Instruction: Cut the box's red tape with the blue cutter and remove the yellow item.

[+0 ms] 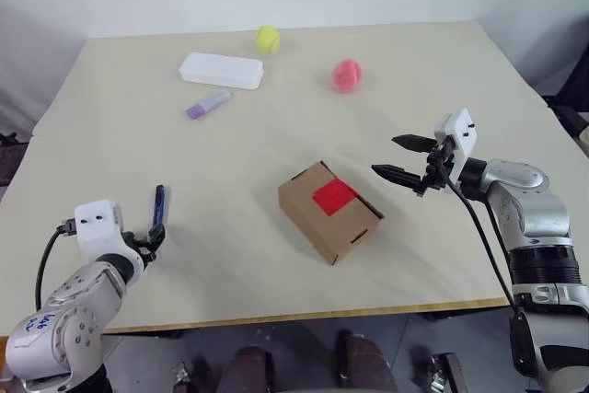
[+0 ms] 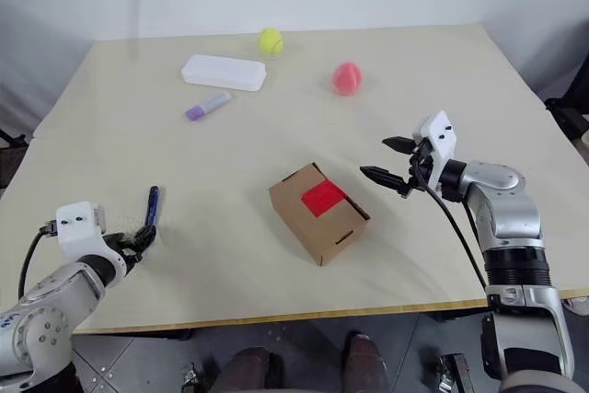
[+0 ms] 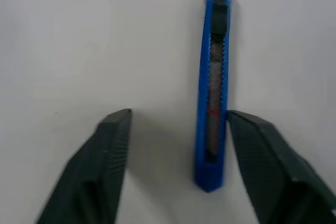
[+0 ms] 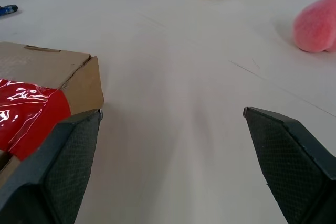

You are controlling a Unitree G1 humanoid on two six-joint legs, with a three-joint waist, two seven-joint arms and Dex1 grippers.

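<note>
The blue cutter's far end points past the box, so I should open my left gripper wider, grip the cutter's near end [image 3: 210,170] and swing its far end toward the box.
The brown cardboard box [image 1: 317,223] lies near the table's middle, flaps shut, with the red tape [image 1: 334,196] across its top. The blue cutter [image 3: 212,87] lies flat on the table at the front left. My left gripper [image 3: 178,114] is open around its near end: one finger rests against the cutter's side and the other stands well clear. To the right of the box, a little above the table, my right gripper [image 1: 386,156] hangs open and empty, pointing at the box.
At the back lie a flat white case [image 1: 221,70], a lilac marker [image 1: 208,105], a yellow-green tennis ball [image 1: 267,39] and a pink peach-like ball [image 1: 347,75]. The table's front edge [image 1: 304,317] runs close behind both arms.
</note>
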